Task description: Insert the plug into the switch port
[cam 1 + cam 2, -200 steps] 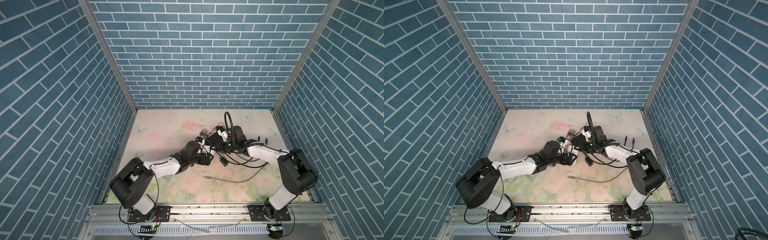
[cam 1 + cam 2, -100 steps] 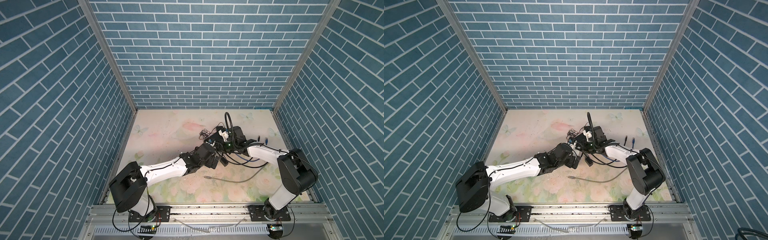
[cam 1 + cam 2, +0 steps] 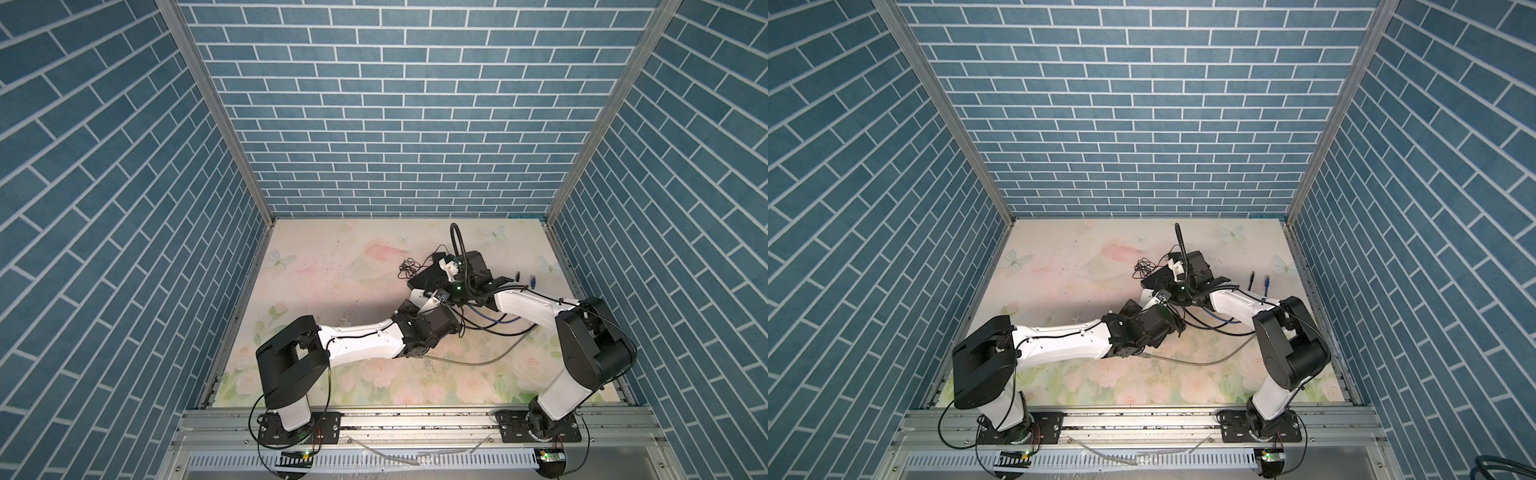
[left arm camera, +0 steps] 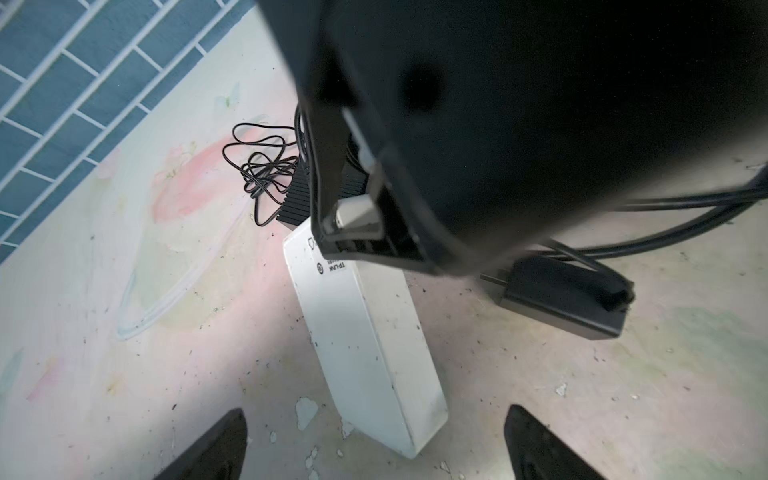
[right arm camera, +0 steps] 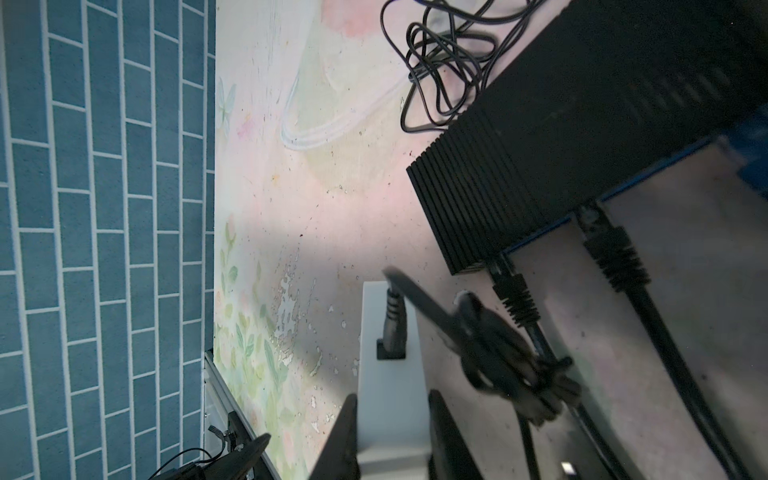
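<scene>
I need to back my left gripper off because the switch slants between its open fingers, then line the fingers up, grip the switch's near end (image 4: 393, 416) and lay it flat.
The white switch (image 5: 392, 399) is held above the floral mat, and my right gripper (image 5: 392, 440) is shut on one end of it. A black plug (image 5: 390, 322) sits in a port on the switch's narrow side. In the left wrist view the switch (image 4: 365, 340) runs lengthwise, its near end between the wide-apart fingers of my open left gripper (image 4: 374, 453), which do not touch it. In both top views the left gripper (image 3: 411, 309) (image 3: 1133, 309) meets the right gripper (image 3: 438, 294) (image 3: 1163, 296) at the switch (image 3: 424, 300) mid-mat.
A black ribbed box (image 5: 540, 145) with two cables plugged in lies just beyond the switch. Beside it are a tangled thin wire (image 5: 432, 62) and a black power adapter (image 4: 565, 295). A grey cable (image 3: 478, 361) crosses the near mat. Two loose plugs (image 3: 525, 278) rest by the right wall.
The left arm has stretched out to the right, bringing its open gripper up to the switch's free end. The right arm and the switch have stayed put.
</scene>
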Motion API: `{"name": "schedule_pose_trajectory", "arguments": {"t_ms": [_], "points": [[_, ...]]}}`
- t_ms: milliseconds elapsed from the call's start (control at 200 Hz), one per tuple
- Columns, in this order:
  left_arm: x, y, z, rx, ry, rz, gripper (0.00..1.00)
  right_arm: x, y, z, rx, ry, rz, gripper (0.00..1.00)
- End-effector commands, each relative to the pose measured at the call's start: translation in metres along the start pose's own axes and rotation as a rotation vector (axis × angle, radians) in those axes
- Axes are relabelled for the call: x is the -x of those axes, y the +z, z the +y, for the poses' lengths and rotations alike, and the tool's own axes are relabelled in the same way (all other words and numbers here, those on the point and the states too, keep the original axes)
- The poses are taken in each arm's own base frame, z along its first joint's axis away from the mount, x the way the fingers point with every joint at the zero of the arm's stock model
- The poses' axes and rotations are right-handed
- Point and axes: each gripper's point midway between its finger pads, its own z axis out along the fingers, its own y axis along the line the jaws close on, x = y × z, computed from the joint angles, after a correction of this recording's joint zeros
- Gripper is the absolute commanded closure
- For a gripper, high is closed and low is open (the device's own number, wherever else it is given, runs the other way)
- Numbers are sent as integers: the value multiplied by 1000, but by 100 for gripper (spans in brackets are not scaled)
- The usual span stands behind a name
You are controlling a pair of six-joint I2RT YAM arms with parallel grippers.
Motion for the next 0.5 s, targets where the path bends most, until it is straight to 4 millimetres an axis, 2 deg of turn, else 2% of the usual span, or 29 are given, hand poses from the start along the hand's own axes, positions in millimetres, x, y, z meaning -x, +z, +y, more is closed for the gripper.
{"name": "schedule_pose_trajectory", "arguments": {"t_ms": [0,100,250,495], "points": [[-8,3,13,93,39,26,7,25,-16,31,59,-13,-69,93],[-9,6,14,115,51,33,13,25,-18,31,60,-10,-75,93],[-12,8,9,119,56,39,14,26,-18,32,65,-4,-79,93],[-12,0,-9,82,16,-2,5,30,-21,36,85,-5,-90,94]]}}
